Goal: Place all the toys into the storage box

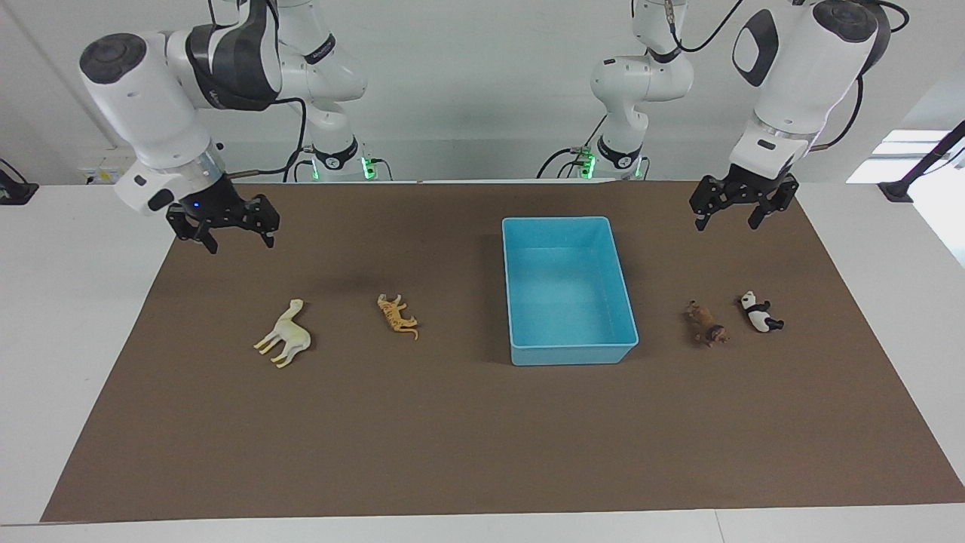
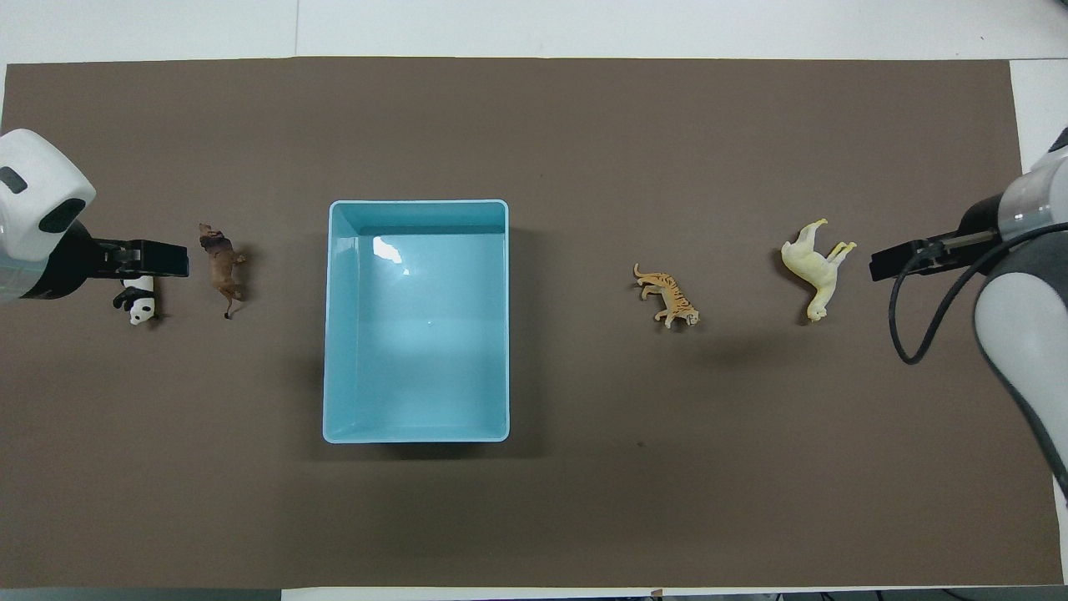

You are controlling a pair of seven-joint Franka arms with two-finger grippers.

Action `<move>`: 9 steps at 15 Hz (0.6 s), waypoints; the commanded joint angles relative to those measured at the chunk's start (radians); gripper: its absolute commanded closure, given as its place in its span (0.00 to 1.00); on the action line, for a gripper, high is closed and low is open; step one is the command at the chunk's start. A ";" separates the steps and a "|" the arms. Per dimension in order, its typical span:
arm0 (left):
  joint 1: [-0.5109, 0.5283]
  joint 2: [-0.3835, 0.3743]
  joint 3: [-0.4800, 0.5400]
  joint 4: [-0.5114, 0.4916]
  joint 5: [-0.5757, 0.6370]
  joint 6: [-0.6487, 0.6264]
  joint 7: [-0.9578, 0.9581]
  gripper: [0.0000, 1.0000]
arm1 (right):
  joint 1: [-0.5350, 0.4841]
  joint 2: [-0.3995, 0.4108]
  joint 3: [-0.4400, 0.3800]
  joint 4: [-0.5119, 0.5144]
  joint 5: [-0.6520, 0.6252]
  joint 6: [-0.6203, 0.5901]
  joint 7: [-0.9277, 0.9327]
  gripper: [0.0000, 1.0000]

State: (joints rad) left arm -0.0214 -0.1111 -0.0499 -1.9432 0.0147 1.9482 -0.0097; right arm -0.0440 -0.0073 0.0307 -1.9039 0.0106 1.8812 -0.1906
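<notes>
My right gripper goes to the cream camel next. It should then close on the base of its neck (image 2: 824,280), between the body and the head.
The light blue storage box (image 1: 571,353) sits empty mid-mat, and also shows in the overhead view (image 2: 332,334). The cream camel (image 1: 284,335) (image 2: 813,263) and orange tiger (image 1: 397,314) (image 2: 667,296) lie toward the right arm's end. The brown lion (image 1: 706,323) (image 2: 222,267) and the panda (image 1: 758,311) (image 2: 140,305) lie toward the left arm's end. My left gripper (image 1: 726,224) (image 2: 171,259) hangs open and empty over the mat by the panda. My right gripper (image 1: 238,243) (image 2: 884,265) hangs open and empty over the mat by the camel.
A brown mat (image 1: 482,437) covers most of the white table. All four toys lie on their sides on it, in a row level with the box's half farther from the robots.
</notes>
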 commanded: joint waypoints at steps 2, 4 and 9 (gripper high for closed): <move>0.069 0.065 -0.004 -0.132 -0.001 0.259 0.122 0.00 | 0.024 0.010 0.002 -0.180 0.005 0.241 -0.107 0.00; 0.072 0.144 -0.004 -0.146 -0.001 0.380 0.122 0.00 | 0.012 0.042 0.002 -0.217 0.005 0.362 -0.232 0.00; 0.074 0.208 -0.004 -0.243 -0.002 0.569 0.083 0.00 | 0.003 0.134 0.002 -0.251 0.006 0.539 -0.505 0.00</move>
State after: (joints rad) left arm 0.0471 0.1070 -0.0509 -2.1379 0.0143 2.4483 0.0849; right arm -0.0369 0.1055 0.0249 -2.1450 0.0102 2.3691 -0.5935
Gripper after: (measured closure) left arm 0.000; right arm 0.000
